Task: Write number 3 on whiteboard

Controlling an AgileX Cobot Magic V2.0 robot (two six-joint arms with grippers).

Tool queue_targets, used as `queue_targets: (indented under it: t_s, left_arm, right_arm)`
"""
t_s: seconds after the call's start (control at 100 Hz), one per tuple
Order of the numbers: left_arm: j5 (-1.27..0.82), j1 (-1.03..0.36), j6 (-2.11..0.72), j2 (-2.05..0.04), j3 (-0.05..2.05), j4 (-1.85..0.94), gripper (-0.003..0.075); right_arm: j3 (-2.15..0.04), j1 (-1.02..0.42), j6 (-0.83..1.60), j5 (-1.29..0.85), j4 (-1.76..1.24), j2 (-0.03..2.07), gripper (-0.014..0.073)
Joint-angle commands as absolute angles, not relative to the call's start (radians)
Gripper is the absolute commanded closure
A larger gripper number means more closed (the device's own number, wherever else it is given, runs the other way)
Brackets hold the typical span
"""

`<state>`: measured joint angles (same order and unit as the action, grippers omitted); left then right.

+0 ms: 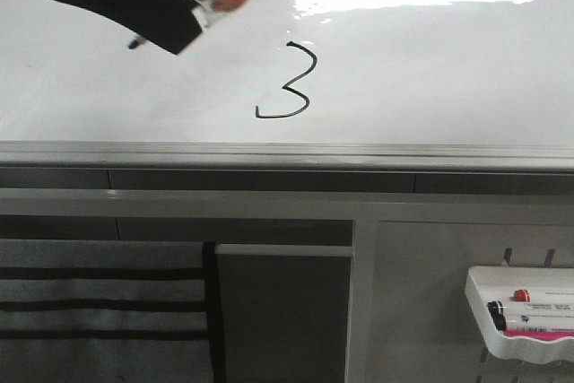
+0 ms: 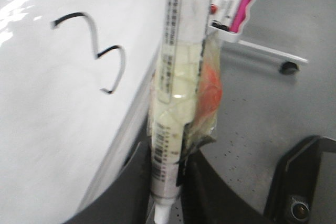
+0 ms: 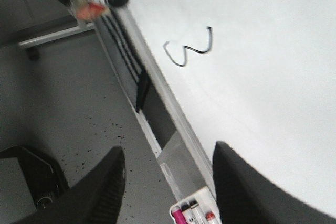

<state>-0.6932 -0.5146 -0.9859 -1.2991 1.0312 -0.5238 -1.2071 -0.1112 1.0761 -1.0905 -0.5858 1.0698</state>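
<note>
Next, I put the white marker down on the whiteboard's bare end point(image 1: 35, 24) above the striped grey cloth with my left gripper.
The whiteboard point(image 1: 430, 60) fills the upper front view, with glare at its top right. A black hand-drawn number 3 point(image 1: 291, 82) sits on it near the middle. It also shows in the left wrist view point(image 2: 96, 51) and the right wrist view point(image 3: 185, 50). My left gripper point(image 1: 190, 8) is at the upper left, up and left of the 3. It is shut on a white marker point(image 2: 173, 77) wrapped in clear tape with an orange piece. I cannot tell if the marker touches the board. My right gripper point(image 3: 168, 150) is open and empty, out of the front view.
A grey metal rail point(image 1: 287, 154) runs along the board's near edge. A small white tray holds markers, one of them pink, at the lower right, below the board. Grey speckled floor point(image 3: 79, 103) and a caster wheel point(image 2: 287, 67) lie beyond the board's edge.
</note>
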Motion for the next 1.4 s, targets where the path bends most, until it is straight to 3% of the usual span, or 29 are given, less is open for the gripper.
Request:
queue_targets:
  t_s: [0.0,0.19,0.35,0.67,0.98,1.07,1.25,1.39]
  left_arm:
    - [-0.558,-0.446,-0.931,-1.227,1.009,-0.543,0.0733]
    - [-0.243,-0.275,-0.763,-1.171,0.84,-0.569,0.0733]
    - [-0.023,-0.212,-0.759,-1.194,0.742,-0.666,0.0733]
    - [0.074,-0.213,-0.759,-1.353,0.759,-0.673,0.0733]
    - [-0.035,-0.21,-0.759,-1.39,0.825,-0.673,0.0717]
    - [-0.062,-0.21,-0.759,-1.39,0.836,-0.673,0.0647]
    - [-0.081,-0.209,-0.759,-1.383,0.838,-0.671,0.0405]
    - [-0.135,-0.209,-0.759,-1.331,0.838,-0.643,0.0377]
  right_arm:
    - [-1.22,-0.05,1.04,-1.083,-0.611,1.013,0.0258]
    - [-1.184,-0.009,1.04,-1.084,-0.611,0.985,0.0258]
    - [-1.16,-0.009,1.04,-1.082,-0.611,0.986,0.0258]
    - [-1.139,-0.009,1.04,-1.077,-0.611,0.993,0.0258]
    - [-1.132,-0.009,1.04,-1.079,-0.611,0.993,0.0258]
    - [-1.132,-0.009,1.035,-1.079,-0.611,0.993,0.0258]
    - [-1.132,-0.009,0.958,-1.077,-0.611,0.99,0.0258]
    - [-1.132,-0.004,0.832,-1.083,-0.566,0.97,0.0258]
